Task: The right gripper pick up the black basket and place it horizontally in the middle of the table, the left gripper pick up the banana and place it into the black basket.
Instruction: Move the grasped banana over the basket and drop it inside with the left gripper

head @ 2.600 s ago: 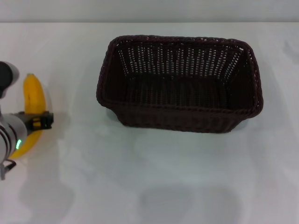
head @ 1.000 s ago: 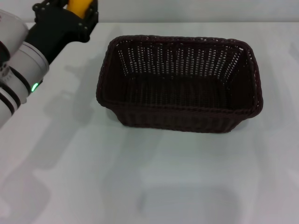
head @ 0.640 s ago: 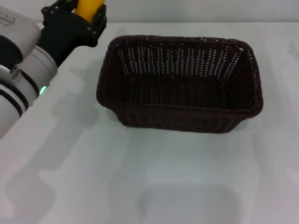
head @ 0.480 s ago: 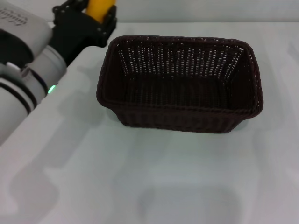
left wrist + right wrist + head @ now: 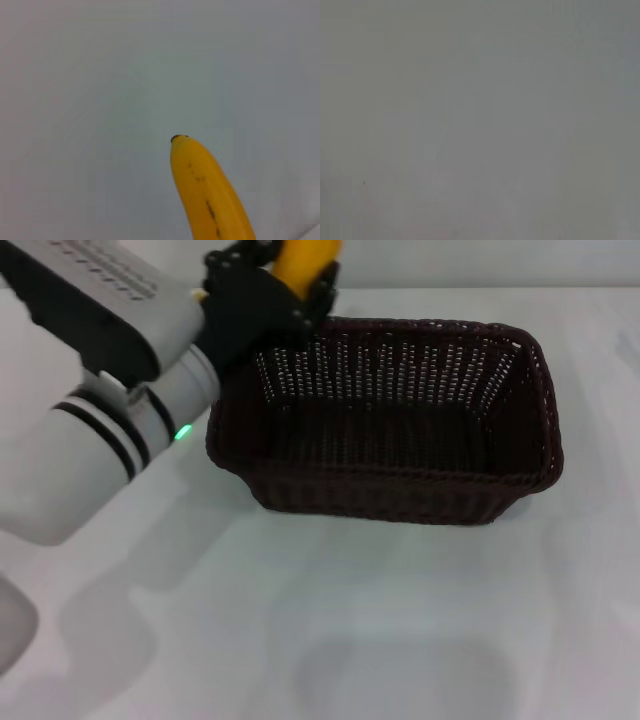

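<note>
Next, my left gripper releases the banana lengthwise on the middle of the black basket's bottom (image 5: 397,418).
The black basket (image 5: 390,420) lies lengthwise across the middle of the white table (image 5: 400,620), its opening facing up. My left gripper (image 5: 290,280) hangs over the basket's far left corner, shut on the banana (image 5: 305,262), whose yellow body sticks up between the black fingers. In the left wrist view the banana (image 5: 210,195) shows its dark tip against a plain grey background. The right gripper is out of view, and its wrist view shows only blank grey.
My left arm (image 5: 110,410) reaches in from the left, crossing above the table's left side. A white wall (image 5: 480,260) runs along the table's far edge. Bare tabletop lies in front of the basket.
The left gripper lifted the banana off the table at the left and carried it right, from beside the basket to above its far left corner.
</note>
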You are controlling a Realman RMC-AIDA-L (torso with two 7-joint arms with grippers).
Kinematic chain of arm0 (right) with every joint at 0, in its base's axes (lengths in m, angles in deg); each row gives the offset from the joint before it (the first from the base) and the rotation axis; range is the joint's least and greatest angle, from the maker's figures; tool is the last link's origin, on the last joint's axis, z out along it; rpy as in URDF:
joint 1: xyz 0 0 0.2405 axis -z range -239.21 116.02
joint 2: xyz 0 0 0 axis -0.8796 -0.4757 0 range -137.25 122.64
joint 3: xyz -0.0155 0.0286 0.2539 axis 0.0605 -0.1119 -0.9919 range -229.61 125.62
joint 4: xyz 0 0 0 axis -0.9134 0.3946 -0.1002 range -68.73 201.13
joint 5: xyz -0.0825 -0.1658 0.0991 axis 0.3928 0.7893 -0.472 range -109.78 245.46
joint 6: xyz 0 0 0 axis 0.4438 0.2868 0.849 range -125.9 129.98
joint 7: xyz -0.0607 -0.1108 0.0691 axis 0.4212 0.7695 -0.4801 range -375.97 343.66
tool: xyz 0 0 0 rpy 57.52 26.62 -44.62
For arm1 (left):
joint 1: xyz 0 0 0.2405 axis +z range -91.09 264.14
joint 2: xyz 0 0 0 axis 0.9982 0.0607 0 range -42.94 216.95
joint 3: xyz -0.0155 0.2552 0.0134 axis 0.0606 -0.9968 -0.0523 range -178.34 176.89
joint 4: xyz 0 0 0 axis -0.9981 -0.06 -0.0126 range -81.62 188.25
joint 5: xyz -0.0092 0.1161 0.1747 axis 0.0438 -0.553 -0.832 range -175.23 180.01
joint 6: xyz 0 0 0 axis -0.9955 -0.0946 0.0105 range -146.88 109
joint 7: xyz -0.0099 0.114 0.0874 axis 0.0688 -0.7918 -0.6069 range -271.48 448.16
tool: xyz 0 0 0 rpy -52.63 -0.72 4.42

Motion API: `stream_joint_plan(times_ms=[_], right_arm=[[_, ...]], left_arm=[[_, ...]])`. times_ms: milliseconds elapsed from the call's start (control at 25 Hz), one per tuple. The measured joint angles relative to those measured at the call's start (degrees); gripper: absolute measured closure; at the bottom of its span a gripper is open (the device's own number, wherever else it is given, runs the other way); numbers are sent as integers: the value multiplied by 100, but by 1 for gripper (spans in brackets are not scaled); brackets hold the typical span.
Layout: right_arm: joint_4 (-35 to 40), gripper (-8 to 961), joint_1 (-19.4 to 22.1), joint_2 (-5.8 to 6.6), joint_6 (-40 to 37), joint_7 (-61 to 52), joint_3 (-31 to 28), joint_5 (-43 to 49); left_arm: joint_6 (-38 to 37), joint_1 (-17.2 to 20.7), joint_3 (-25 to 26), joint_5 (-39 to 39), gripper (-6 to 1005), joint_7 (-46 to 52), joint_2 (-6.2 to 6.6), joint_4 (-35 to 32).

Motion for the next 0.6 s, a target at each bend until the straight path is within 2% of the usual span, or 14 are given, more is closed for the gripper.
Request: stream_joint_plan(times_ms=[240,600], right_arm=[[3,112,-16,0,-24,1,2,-6],[4,112,2,0,-69,1,7,-9]], left_arm=[[61,-166,-242,1,494,1,-69,177],[100,-121,-471,0,491,5,-142,207]])
